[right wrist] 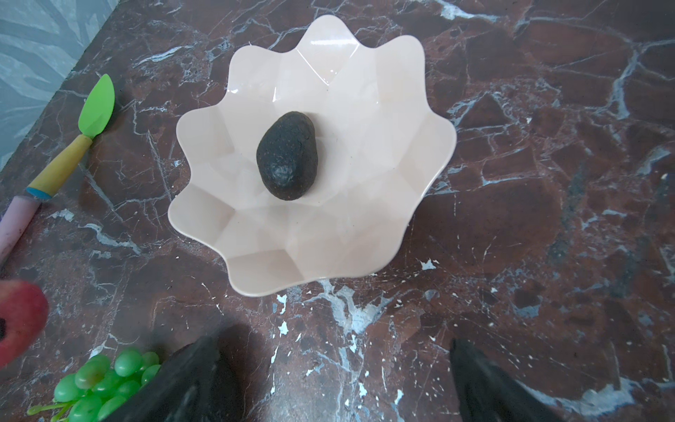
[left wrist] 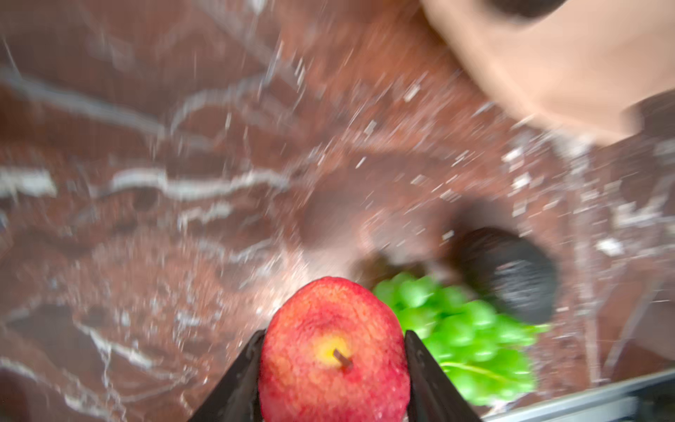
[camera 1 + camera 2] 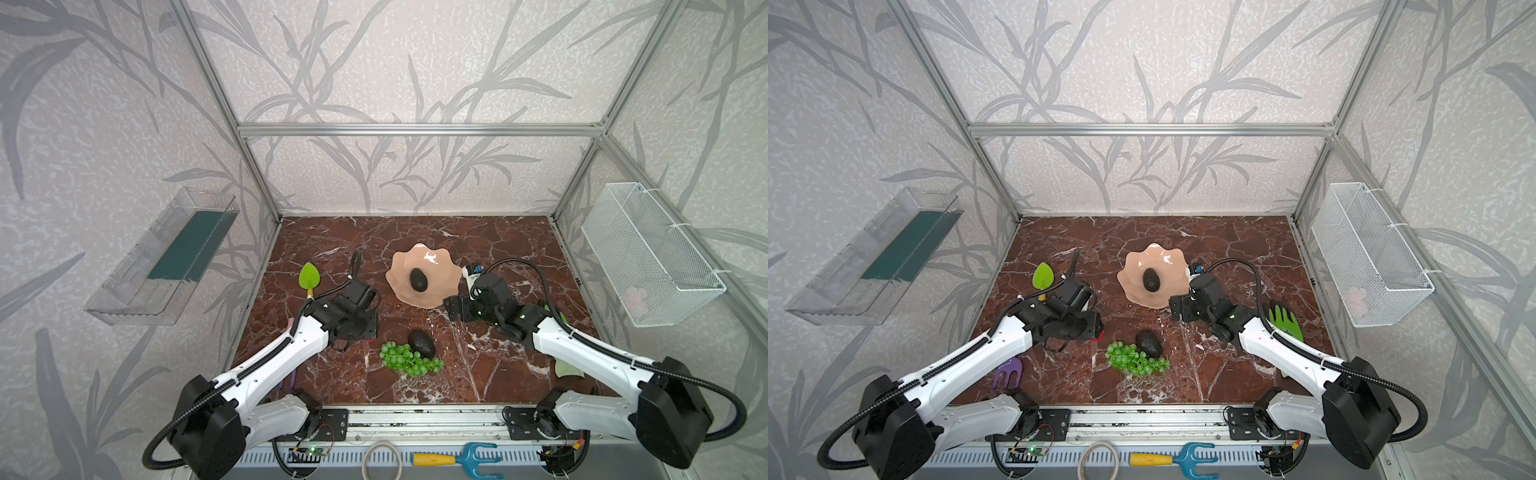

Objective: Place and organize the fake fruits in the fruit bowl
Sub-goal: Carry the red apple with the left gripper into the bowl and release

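My right gripper needs to next go to the middle of the second avocado (image 3: 421,345) (image 1: 223,388), which lies on the marble by the green grapes, and close there.
The red fruit (image 2: 333,350), with a yellow patch round its stem, is clamped between my left gripper's (image 2: 334,336) black fingers just above the marble; in both top views only a red sliver (image 3: 1099,336) shows under that gripper (image 3: 363,330). The peach-pink fruit bowl (image 3: 405,259) sits mid-table with one dark avocado (image 3: 419,279) lying in it. A second avocado (image 3: 422,343) and the green grapes (image 3: 409,359) lie together on the marble, right of the left gripper. My right gripper (image 3: 451,309) hovers open and empty at the bowl's near right rim (image 1: 420,109).
A green toy spade (image 3: 308,278) lies at the left, a purple fork (image 3: 1008,374) under the left arm, a green glove (image 3: 1285,320) under the right arm. A wire basket (image 3: 652,253) hangs on the right wall and a clear tray (image 3: 162,257) on the left.
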You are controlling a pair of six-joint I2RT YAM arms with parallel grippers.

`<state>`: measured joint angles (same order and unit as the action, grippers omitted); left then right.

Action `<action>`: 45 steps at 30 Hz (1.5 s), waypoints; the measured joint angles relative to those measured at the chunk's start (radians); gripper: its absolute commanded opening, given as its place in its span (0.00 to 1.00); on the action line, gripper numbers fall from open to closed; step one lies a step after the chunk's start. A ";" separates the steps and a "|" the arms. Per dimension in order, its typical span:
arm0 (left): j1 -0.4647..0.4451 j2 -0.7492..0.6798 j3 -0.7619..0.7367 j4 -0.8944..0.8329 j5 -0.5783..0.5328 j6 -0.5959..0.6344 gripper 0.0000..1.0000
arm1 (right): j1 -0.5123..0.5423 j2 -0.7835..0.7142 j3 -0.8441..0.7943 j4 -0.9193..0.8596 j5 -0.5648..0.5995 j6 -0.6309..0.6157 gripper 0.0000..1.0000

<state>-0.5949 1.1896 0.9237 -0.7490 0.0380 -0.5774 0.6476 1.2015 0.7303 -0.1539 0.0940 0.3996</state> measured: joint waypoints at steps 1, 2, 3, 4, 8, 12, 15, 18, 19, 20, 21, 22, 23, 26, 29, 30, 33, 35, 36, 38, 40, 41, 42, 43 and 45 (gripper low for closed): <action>0.000 0.031 0.054 0.009 -0.003 0.011 0.49 | 0.000 -0.016 -0.002 -0.002 0.004 0.000 0.99; 0.000 0.060 0.097 0.017 -0.004 0.022 0.49 | 0.000 -0.031 -0.004 -0.002 0.007 0.000 0.99; 0.000 0.105 0.150 0.030 -0.006 0.033 0.49 | 0.000 -0.051 -0.008 -0.003 0.011 0.000 0.99; 0.000 0.154 0.202 0.040 -0.006 0.045 0.49 | 0.000 -0.074 -0.014 -0.007 0.014 0.000 0.99; 0.000 0.346 0.369 0.076 -0.006 0.087 0.49 | 0.000 -0.136 -0.027 -0.029 0.020 0.000 0.99; 0.000 0.520 0.502 0.081 -0.006 0.116 0.49 | 0.000 -0.185 -0.048 -0.063 0.023 0.001 0.99; 0.000 0.621 0.576 0.077 -0.002 0.130 0.49 | 0.000 -0.218 -0.069 -0.090 0.030 0.002 0.99; 0.000 0.682 0.592 0.080 0.005 0.131 0.49 | 0.000 -0.242 -0.082 -0.113 0.036 0.005 0.99; 0.000 0.697 0.592 0.079 0.008 0.131 0.49 | 0.000 -0.246 -0.083 -0.118 0.037 0.005 0.99; 0.000 0.708 0.592 0.078 0.010 0.130 0.49 | 0.000 -0.248 -0.083 -0.121 0.038 0.005 0.99; 0.000 0.719 0.592 0.078 0.013 0.129 0.49 | 0.000 -0.249 -0.083 -0.121 0.039 0.005 0.99; 0.000 0.729 0.592 0.078 0.016 0.128 0.49 | 0.000 -0.249 -0.083 -0.121 0.040 0.005 0.99; 0.000 0.738 0.592 0.078 0.018 0.127 0.49 | 0.000 -0.249 -0.083 -0.122 0.040 0.005 0.99; 0.000 0.752 0.592 0.081 0.024 0.117 0.50 | -0.001 -0.248 -0.083 -0.122 0.040 0.005 0.99; 0.000 0.760 0.592 0.089 0.031 0.106 0.50 | -0.001 -0.240 -0.083 -0.122 0.040 0.005 0.99; 0.000 0.764 0.594 0.090 0.034 0.104 0.51 | -0.001 -0.237 -0.083 -0.122 0.040 0.005 0.99; 0.000 0.782 0.598 0.094 0.039 0.095 0.53 | -0.001 -0.233 -0.083 -0.122 0.040 0.005 0.99; 0.000 0.793 0.598 0.094 0.042 0.089 0.55 | -0.001 -0.233 -0.083 -0.122 0.040 0.005 0.99; 0.000 0.798 0.598 0.096 0.043 0.087 0.56 | -0.001 -0.233 -0.083 -0.122 0.040 0.005 0.99; 0.000 0.804 0.598 0.099 0.043 0.084 0.58 | -0.001 -0.234 -0.083 -0.122 0.040 0.005 0.99; 0.000 0.805 0.599 0.100 0.045 0.082 0.61 | -0.001 -0.234 -0.083 -0.122 0.040 0.005 0.99; 0.000 0.805 0.600 0.100 0.046 0.079 0.63 | -0.001 -0.234 -0.083 -0.122 0.040 0.005 0.99; 0.000 0.805 0.604 0.099 0.048 0.079 0.65 | -0.001 -0.234 -0.083 -0.122 0.040 0.004 0.99; 0.000 0.805 0.608 0.099 0.049 0.077 0.66 | -0.001 -0.234 -0.083 -0.122 0.040 0.004 0.99; 0.000 0.804 0.617 0.100 0.052 0.074 0.69 | -0.001 -0.233 -0.083 -0.123 0.040 0.001 0.99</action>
<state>-0.5949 1.9938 1.5406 -0.6487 0.0902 -0.5034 0.6468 0.9680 0.6476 -0.2768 0.1341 0.4004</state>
